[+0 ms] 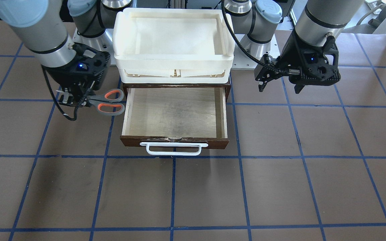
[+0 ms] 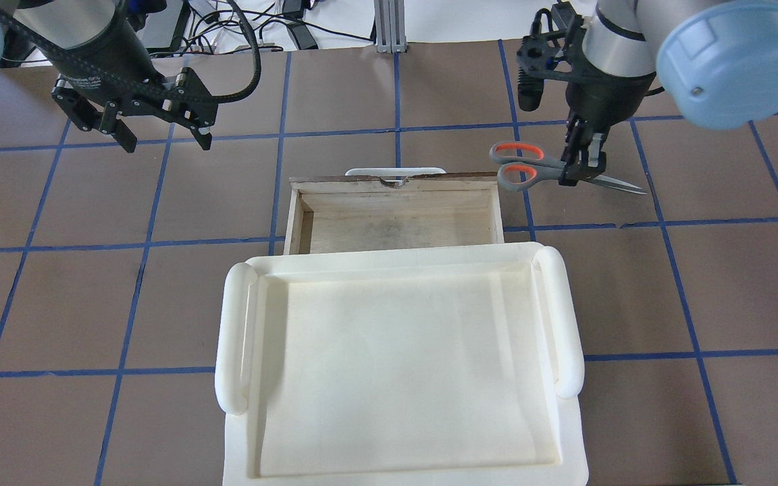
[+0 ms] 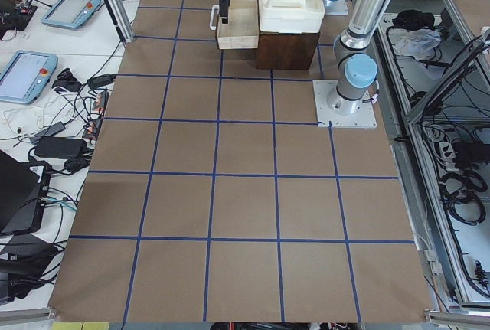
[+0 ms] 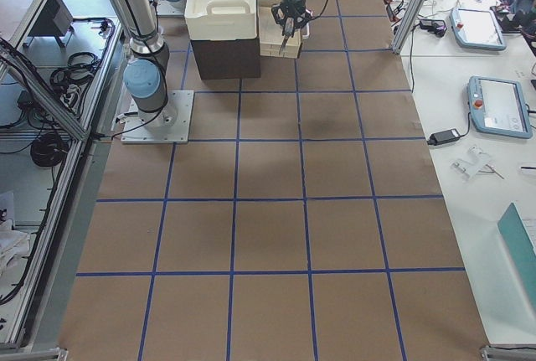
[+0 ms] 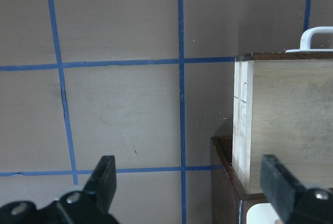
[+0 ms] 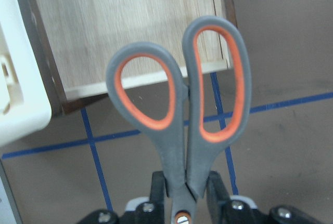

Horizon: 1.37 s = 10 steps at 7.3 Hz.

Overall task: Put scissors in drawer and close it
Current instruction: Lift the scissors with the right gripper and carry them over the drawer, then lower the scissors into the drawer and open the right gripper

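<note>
I need to let go of the scissors, now held above the table beside the drawer, with my right gripper on the bare plywood [image 1: 184,118] near the middle of the open drawer.
The scissors [image 1: 107,102], grey handles lined with orange, are held at the pivot in my shut right gripper [image 1: 75,100], above the table just beside the open drawer [image 1: 174,112]. The finger loops point toward the drawer and the blades away from it. In the overhead view the scissors [image 2: 531,167] sit off the drawer's [image 2: 396,216] front right corner, in the right gripper [image 2: 581,169]. The right wrist view shows the loops [image 6: 179,109] over the drawer's corner [image 6: 125,21]. The drawer's plywood inside is bare. My left gripper [image 1: 280,88] [image 2: 165,143] [image 5: 191,180] is open and empty, off the drawer's other side [image 5: 291,120].
A white plastic tray [image 1: 173,60] [image 2: 234,337] sits on top of the dark brown cabinet behind the pulled-out drawer. The drawer's white bar handle [image 1: 174,149] faces away from the robot. The brown table has blue grid lines.
</note>
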Tool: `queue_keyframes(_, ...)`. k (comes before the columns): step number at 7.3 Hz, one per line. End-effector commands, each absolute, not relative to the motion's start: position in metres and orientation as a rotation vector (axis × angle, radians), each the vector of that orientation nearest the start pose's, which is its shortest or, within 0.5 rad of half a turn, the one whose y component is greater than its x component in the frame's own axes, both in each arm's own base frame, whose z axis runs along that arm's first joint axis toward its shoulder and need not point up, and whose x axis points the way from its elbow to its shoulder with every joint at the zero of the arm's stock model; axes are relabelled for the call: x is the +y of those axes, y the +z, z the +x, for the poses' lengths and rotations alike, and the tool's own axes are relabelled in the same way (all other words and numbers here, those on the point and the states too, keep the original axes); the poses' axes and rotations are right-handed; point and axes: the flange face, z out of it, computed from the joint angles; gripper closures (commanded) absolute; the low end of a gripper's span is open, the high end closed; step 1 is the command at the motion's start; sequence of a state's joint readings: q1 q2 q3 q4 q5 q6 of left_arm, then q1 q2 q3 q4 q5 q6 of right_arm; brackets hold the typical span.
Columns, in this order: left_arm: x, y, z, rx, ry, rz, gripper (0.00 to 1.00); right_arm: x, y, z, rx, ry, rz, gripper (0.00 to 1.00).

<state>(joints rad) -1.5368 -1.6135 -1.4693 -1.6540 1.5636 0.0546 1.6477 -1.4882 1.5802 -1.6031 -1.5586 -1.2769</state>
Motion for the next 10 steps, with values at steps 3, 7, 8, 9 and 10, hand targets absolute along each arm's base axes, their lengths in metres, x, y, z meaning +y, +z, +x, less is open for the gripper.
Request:
queue_keyframes(3,-0.509,0.510,-0.111,3.138,0.051,0.036,0.00,-0.489,0.391,0.344,2.438,-0.032,-1.932,0.98)
queue_keyframes(7,-0.512,0.504,-0.110,3.131,0.073,0.036,0.00,-0.484,0.351,0.389,2.363,0.042,-2.025,0.95)
queue_keyframes(8,-0.512,0.503,-0.114,3.127,0.073,0.051,0.00,-0.482,0.348,0.391,2.348,0.055,-2.043,0.93)
queue_keyframes(9,-0.516,0.505,-0.114,3.126,0.023,0.053,0.00,-0.478,0.346,0.393,2.335,0.084,-2.057,0.86)
queue_keyframes(10,-0.516,0.506,-0.115,3.129,0.015,0.053,0.00,-0.474,0.343,0.395,2.329,0.107,-2.065,0.76)
